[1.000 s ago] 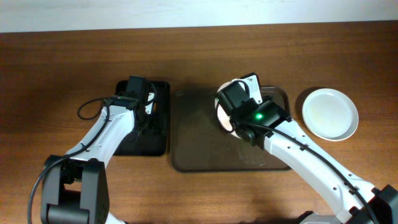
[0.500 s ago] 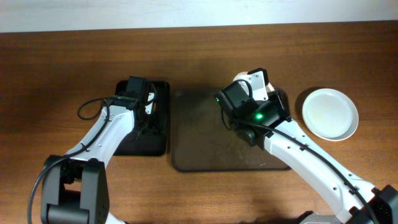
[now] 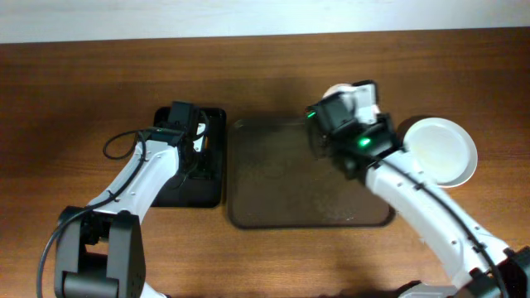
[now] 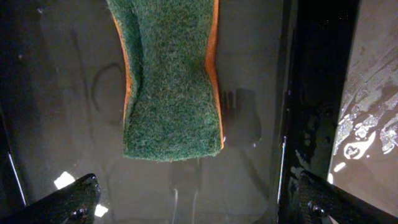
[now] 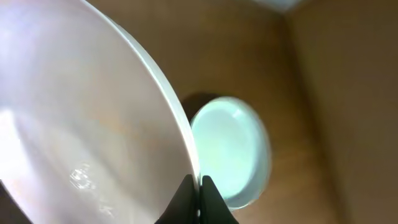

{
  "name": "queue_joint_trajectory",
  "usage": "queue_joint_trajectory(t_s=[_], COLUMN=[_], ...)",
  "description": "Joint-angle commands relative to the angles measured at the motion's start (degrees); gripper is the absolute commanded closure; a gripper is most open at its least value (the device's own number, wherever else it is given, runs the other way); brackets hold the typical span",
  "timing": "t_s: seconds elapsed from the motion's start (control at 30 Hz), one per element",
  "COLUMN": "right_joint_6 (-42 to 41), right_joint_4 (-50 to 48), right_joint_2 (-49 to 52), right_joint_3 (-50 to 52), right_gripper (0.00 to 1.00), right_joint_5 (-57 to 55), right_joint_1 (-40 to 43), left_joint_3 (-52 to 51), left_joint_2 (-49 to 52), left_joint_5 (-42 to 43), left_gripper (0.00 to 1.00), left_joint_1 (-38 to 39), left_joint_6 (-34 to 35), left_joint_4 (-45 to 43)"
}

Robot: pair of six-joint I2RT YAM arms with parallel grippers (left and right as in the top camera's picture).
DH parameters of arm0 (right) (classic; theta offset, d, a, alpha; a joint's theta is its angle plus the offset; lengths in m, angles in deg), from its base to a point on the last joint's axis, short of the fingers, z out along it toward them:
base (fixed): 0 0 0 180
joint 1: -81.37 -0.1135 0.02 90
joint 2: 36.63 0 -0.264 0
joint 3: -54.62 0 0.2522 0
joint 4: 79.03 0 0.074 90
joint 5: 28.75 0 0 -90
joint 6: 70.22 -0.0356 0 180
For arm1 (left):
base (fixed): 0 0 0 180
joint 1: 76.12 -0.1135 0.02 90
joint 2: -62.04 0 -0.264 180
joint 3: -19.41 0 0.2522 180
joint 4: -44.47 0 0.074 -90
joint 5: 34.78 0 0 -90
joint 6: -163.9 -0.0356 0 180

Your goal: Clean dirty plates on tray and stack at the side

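Note:
The white plate in my right gripper, now tilted on edge above the brown tray, will be released on top of the other white plate (image 3: 438, 151) (image 5: 229, 151) next to the brown tray.
My right gripper (image 5: 198, 185) is shut on the rim of a white plate (image 5: 87, 118), which it holds tilted on edge. From overhead that gripper (image 3: 349, 101) is above the far right corner of the brown tray (image 3: 281, 182), and only a sliver of the held plate (image 3: 334, 91) shows. Another white plate (image 3: 440, 151) lies flat on the table to the right, and the same lying plate (image 5: 231, 152) shows just past the held rim. My left gripper (image 4: 199, 202) hangs wide open over a black tray, holding nothing.
A green sponge with an orange side (image 4: 171, 81) lies in the small black tray (image 3: 209, 192) left of the brown tray. The wet floor of the brown tray (image 4: 373, 124) shows at the right of the left wrist view. Bare wooden table (image 3: 83, 99) surrounds both trays.
The right arm has carried the gripped plate off the middle of the brown tray, rightward and away, toward the plate lying at the side. The left arm has not moved.

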Motion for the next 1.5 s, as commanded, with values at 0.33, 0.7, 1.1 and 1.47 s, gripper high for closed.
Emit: queue_joint_trajectory(t_s=[0.33,0.7,1.1,1.47], right_joint_6=[-8.2,-8.1,5.6,11.7], right_joint_4=[0.0,-0.2,0.9,8.3], right_joint_2=[4.2,14.2,13.0,9.6], right_joint_3=[-1.1,-1.1,-1.4,-10.7], right_gripper=[0.96,0.85,0.15,0.01], right_joint_5=[41.3,46.1,64.7,54.6], right_joint_1=[46.6,58.7,50.7,23.5], left_joint_3=[0.6,0.6,0.7,5.7], left_joint_2=[-1.5,-1.5,-1.9,-5.7], left_joint_5=[0.7,0.7,1.0,3.3], left_gripper=[0.00,0.00,0.00,0.00], left_joint_1=[-0.1,-0.1,-0.1,-7.0], left_joint_6=[0.5,0.6,1.0,1.6], left_joint_4=[0.1,0.1,-1.2,-0.2])
